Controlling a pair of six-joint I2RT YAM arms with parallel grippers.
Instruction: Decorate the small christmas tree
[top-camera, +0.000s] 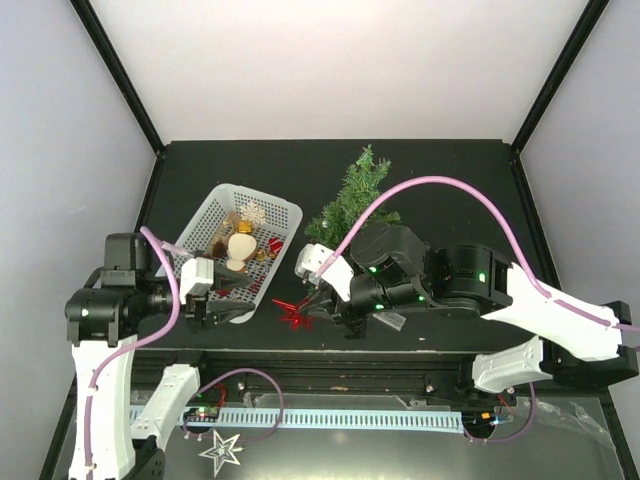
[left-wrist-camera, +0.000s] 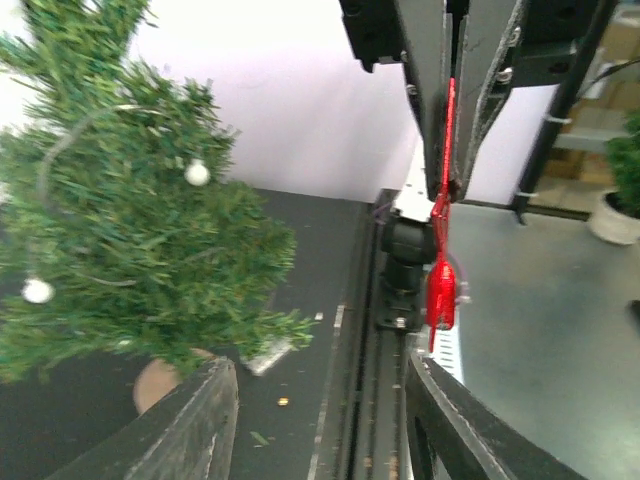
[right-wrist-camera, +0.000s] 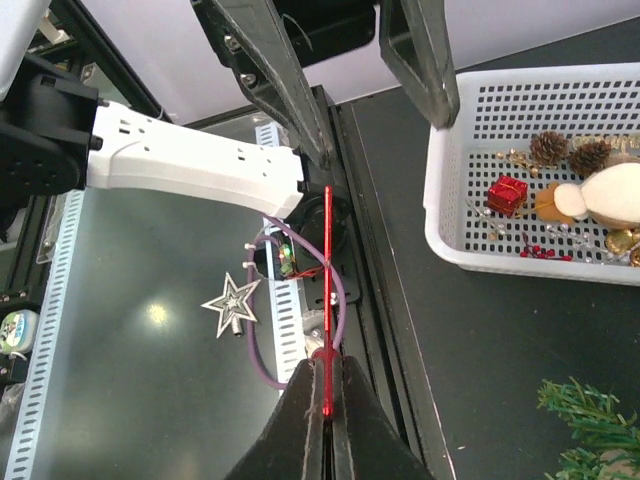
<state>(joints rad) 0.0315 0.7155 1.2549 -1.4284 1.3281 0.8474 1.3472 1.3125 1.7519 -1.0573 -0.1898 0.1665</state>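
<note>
My left gripper needs to line up with the red ornament's loose end, which sits beside its opening, and pinch that loose end (top-camera: 280, 304) before my right gripper opens.
The small christmas tree (top-camera: 355, 200) stands at the back middle of the table. It fills the left of the left wrist view (left-wrist-camera: 130, 220), with small white balls on it. My right gripper (top-camera: 308, 298) is shut on a flat red ornament (top-camera: 295, 315) at the table's front edge, in front of the tree. The ornament shows edge-on between the right gripper (right-wrist-camera: 327, 365) in its own view, and hangs from it in the left wrist view (left-wrist-camera: 441, 290). My left gripper (left-wrist-camera: 320, 420) is open and empty, facing the ornament from beside the white basket (top-camera: 283, 215).
The basket holds several ornaments: a tiny red gift box (right-wrist-camera: 508, 193), pine cones (right-wrist-camera: 548, 147), and a tan figure (top-camera: 240, 247). A silver star (top-camera: 220, 450) lies below the table's front rail. Purple cables loop off both arms.
</note>
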